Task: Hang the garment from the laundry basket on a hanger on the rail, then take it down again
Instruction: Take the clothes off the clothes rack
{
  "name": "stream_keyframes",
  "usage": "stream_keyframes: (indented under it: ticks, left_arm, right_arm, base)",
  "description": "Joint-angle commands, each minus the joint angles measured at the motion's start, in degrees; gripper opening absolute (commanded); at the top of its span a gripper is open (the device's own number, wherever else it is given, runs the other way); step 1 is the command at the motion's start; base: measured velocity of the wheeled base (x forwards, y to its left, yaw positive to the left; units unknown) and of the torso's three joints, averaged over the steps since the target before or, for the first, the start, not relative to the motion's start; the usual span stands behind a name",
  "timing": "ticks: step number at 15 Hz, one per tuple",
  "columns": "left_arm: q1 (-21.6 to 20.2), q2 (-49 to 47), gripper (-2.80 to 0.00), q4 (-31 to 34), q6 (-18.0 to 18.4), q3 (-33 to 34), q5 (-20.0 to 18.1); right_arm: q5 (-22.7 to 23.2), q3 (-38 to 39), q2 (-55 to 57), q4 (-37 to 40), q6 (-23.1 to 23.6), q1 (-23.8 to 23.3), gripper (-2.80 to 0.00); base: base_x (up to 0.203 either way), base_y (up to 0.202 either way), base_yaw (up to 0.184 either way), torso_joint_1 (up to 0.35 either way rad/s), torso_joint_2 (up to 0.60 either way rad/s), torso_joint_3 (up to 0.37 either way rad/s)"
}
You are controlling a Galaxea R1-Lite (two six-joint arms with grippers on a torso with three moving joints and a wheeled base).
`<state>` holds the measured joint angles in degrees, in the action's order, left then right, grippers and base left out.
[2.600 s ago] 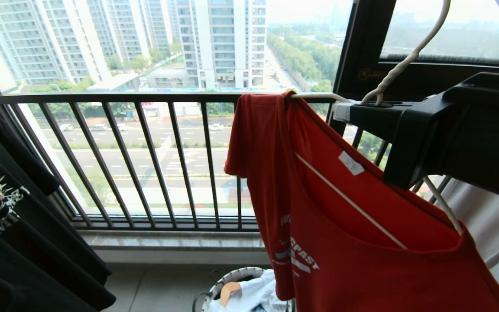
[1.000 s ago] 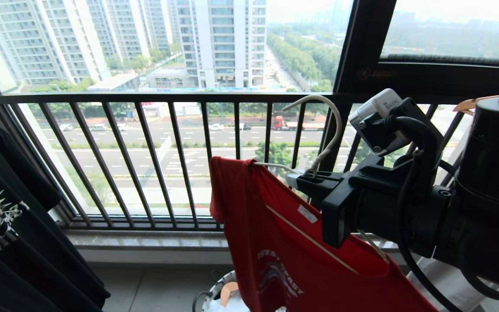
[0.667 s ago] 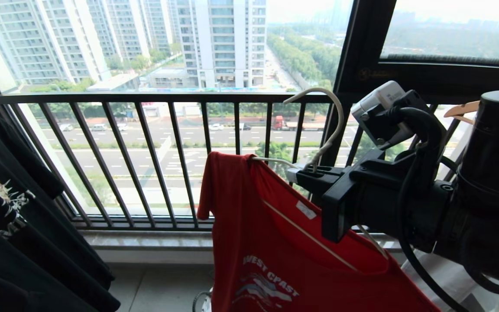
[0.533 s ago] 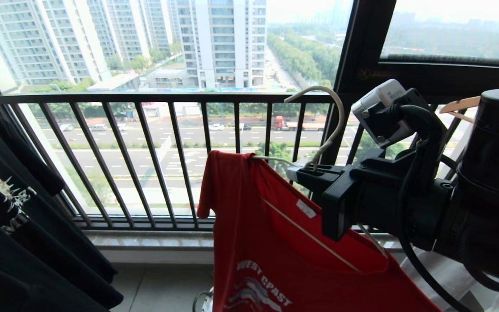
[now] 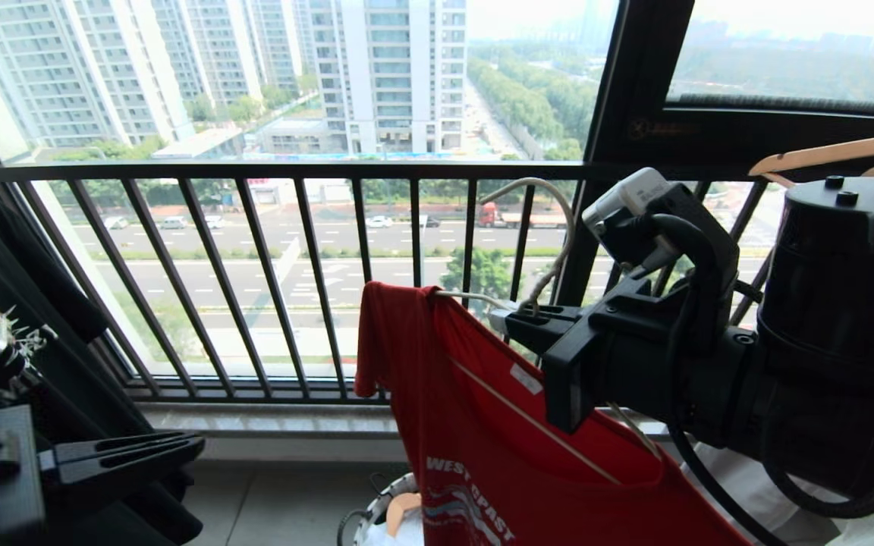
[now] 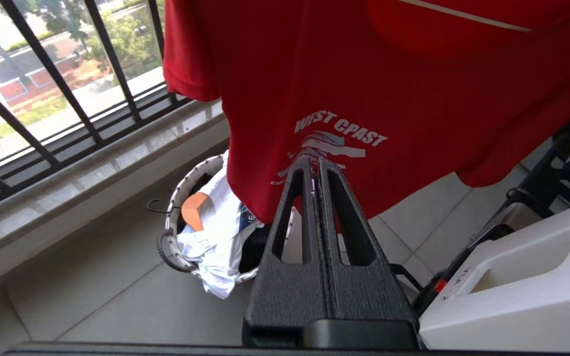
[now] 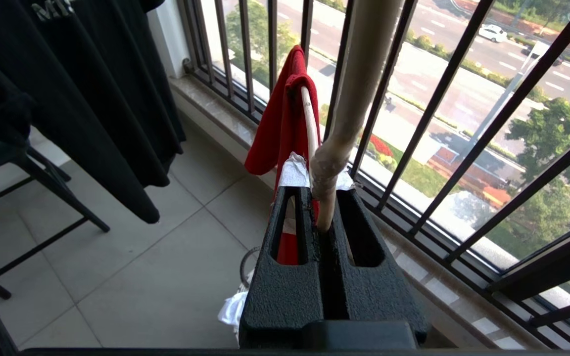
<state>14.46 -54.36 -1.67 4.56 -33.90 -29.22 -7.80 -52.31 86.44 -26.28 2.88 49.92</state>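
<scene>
The garment's shoulder still sits over the hanger's end, so next my left gripper rises from the garment's left side, takes the collar (image 5: pixel 439 302) by that shoulder and draws it off.
The garment (image 5: pixel 475 425), a red T-shirt with white chest lettering, hangs on the cream wire hanger (image 5: pixel 563 227) in front of the balustrade. My right gripper (image 5: pixel 519 322) is shut on the hanger's neck just below the hook, and in the right wrist view (image 7: pixel 322 200) the stem (image 7: pixel 359 89) rises from between its fingers. My left gripper (image 5: pixel 193 449) is at lower left, shut and empty. In the left wrist view its tips (image 6: pixel 314 160) point at the garment's (image 6: pixel 413 89) print. The laundry basket (image 5: pixel 376 506) stands on the floor under the shirt. The rail is out of view.
The black balustrade (image 5: pixel 255 171) runs across the window. A black T-shirt (image 5: pixel 58 303) hangs at far left and a wooden hanger (image 5: pixel 831 152) shows at upper right. A white T-shirt (image 6: pixel 215 237) fills the basket (image 6: pixel 178 190). My white base (image 6: pixel 522 277) is close by.
My left gripper has risen into the head view at lower left. The right gripper, which lowered the hanger and garment earlier, has sunk slightly further and moved a little left.
</scene>
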Motion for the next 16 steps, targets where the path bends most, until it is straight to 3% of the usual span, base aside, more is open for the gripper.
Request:
stream_keyframes:
  ticks: [1,3,4,7,8,10,16]
  left_arm:
    - [7.2,-16.8,-2.8,-6.2,-2.5,-1.8,-0.8]
    - [12.9,-22.7,-2.8,-14.3,-6.6,-2.0,1.8]
    - [14.9,-25.6,0.0,-17.4,-8.3,-1.9,5.9]
    - [19.6,-29.5,0.0,-33.8,-15.3,0.3,16.0]
    - [21.2,-29.7,0.0,-35.9,-16.0,0.7,19.5]
    - [23.4,-29.7,0.0,-36.5,-16.2,0.5,25.3]
    - [24.1,-28.7,0.0,-36.6,-11.4,0.6,32.2]
  right_arm:
    - [0.0,-0.4,1.1,-0.2,-2.0,0.9,-2.8]
    - [0.0,-0.6,1.7,-0.2,-2.7,2.2,-2.8]
    - [0.0,-0.5,2.3,-0.2,-2.8,3.4,-2.8]
    - [-0.3,0.1,3.4,-0.1,-4.0,7.3,-2.8]
    - [-0.5,0.1,3.8,-0.2,-4.1,7.5,-2.8]
    - [-0.7,0.1,4.0,-0.2,-4.1,7.5,-2.8]
    - [-1.5,0.0,3.2,-0.2,-4.0,7.4,-2.8]
  base:
    - [0.0,0.0,0.0,0.0,0.0,0.0]
    - [0.0,0.0,0.0,0.0,0.0,0.0]
    - [0.0,0.0,0.0,0.0,0.0,0.0]
    - [0.0,0.0,0.0,0.0,0.0,0.0]
    - [0.0,0.0,0.0,0.0,0.0,0.0]
    - [0.0,0.0,0.0,0.0,0.0,0.0]
    - [0.0,0.0,0.0,0.0,0.0,0.0]
